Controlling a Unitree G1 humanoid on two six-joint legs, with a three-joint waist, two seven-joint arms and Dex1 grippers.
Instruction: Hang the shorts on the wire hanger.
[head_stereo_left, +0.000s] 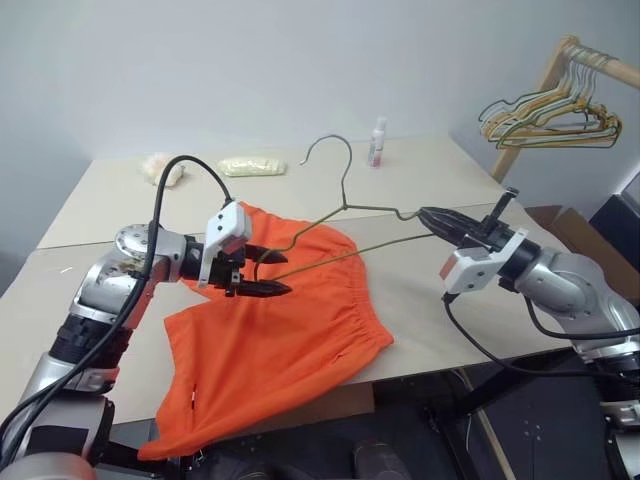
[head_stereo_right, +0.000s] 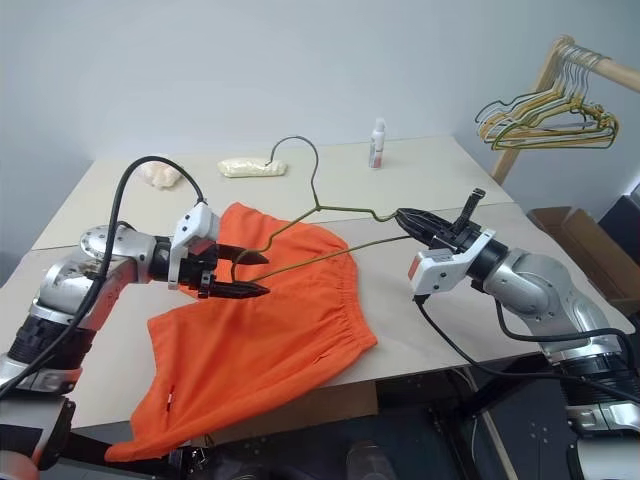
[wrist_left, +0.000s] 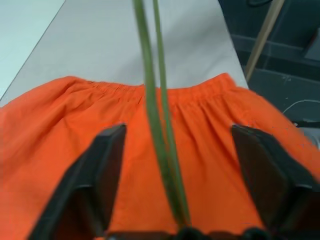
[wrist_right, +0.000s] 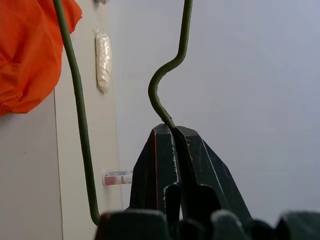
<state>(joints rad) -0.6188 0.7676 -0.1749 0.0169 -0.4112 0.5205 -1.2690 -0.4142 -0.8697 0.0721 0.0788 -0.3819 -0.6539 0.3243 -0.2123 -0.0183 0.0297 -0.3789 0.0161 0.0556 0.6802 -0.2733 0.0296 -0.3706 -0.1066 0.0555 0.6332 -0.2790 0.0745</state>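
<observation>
The hanger's upper wire is pinched near the notch by my right gripper, so my left gripper should hold the opposite corner while my right gripper takes the lower wire (head_stereo_left: 412, 240).
The orange shorts (head_stereo_left: 270, 340) lie spread on the table (head_stereo_left: 430, 300), with one leg drooping over the front edge. Above them the thin olive wire hanger (head_stereo_left: 345, 190) is held in the air, its hook pointing up and away. My right gripper (head_stereo_left: 428, 215) is shut on the hanger's right corner, and the right wrist view shows the wire (wrist_right: 75, 100) pinched at the fingertips (wrist_right: 165, 137). My left gripper (head_stereo_left: 285, 272) is at the hanger's left corner just over the shorts. Its fingers (wrist_left: 95, 170) stand apart with the two wires (wrist_left: 160, 115) running between them.
A small bottle (head_stereo_left: 377, 142), a pale yellow packet (head_stereo_left: 252, 166) and a pale lump (head_stereo_left: 165, 167) sit at the table's back. A wooden rack with a bunch of hangers (head_stereo_left: 545, 115) stands at the far right, with a cardboard box (head_stereo_left: 585, 235) below it.
</observation>
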